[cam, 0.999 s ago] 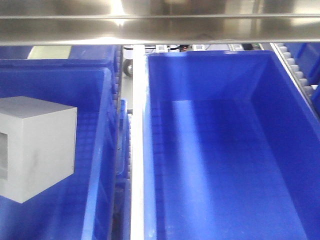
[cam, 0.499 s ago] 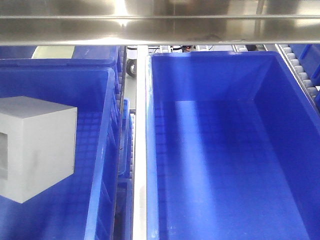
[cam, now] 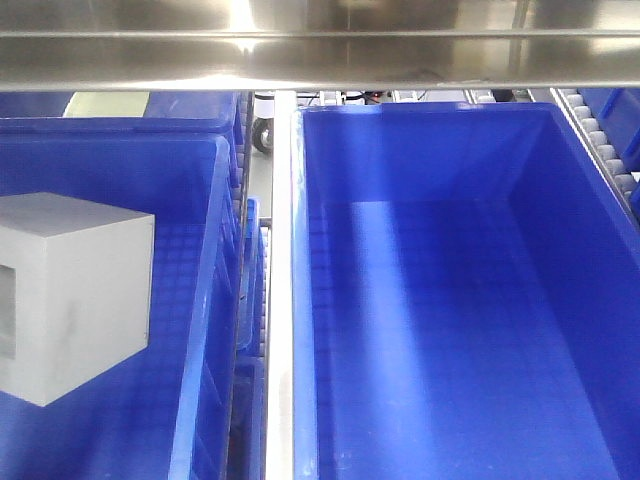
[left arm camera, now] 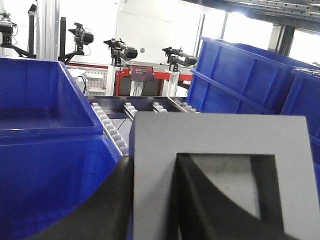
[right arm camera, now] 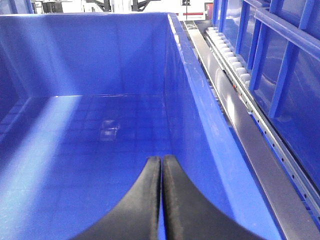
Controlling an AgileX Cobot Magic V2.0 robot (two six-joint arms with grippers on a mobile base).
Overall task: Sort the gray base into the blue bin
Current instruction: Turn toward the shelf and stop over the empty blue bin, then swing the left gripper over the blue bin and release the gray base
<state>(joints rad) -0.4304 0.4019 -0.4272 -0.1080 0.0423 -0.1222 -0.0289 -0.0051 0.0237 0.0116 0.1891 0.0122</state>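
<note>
My left gripper will let go of the gray base on the bare bottom at the near end of the large blue bin (cam: 480, 438).
The gray base (cam: 75, 295) is a matte gray cube hanging over the left blue bin (cam: 213, 300) at the left edge of the front view. In the left wrist view the gray base (left arm camera: 220, 135) fills the lower right, its square recess facing the camera. My left gripper (left arm camera: 154, 159) is shut on it, one black finger (left arm camera: 112, 200) outside the wall and the other finger (left arm camera: 200, 200) inside the recess. My right gripper (right arm camera: 161, 158) is shut on nothing, high over another blue bin (right arm camera: 100, 55) whose grid floor is bare.
A steel beam (cam: 320, 55) crosses the top of the front view. A steel rail (cam: 280, 300) separates the left bin from the large right bin (cam: 420, 150). Roller tracks (left arm camera: 112, 130) (right arm camera: 235, 65) run beside the bins. More blue crates (left arm camera: 235, 80) stand to the right.
The bins and rail sit slightly further right in the front view than a second ago. The gray base keeps its place in the view, and nothing differs over the last half second.
</note>
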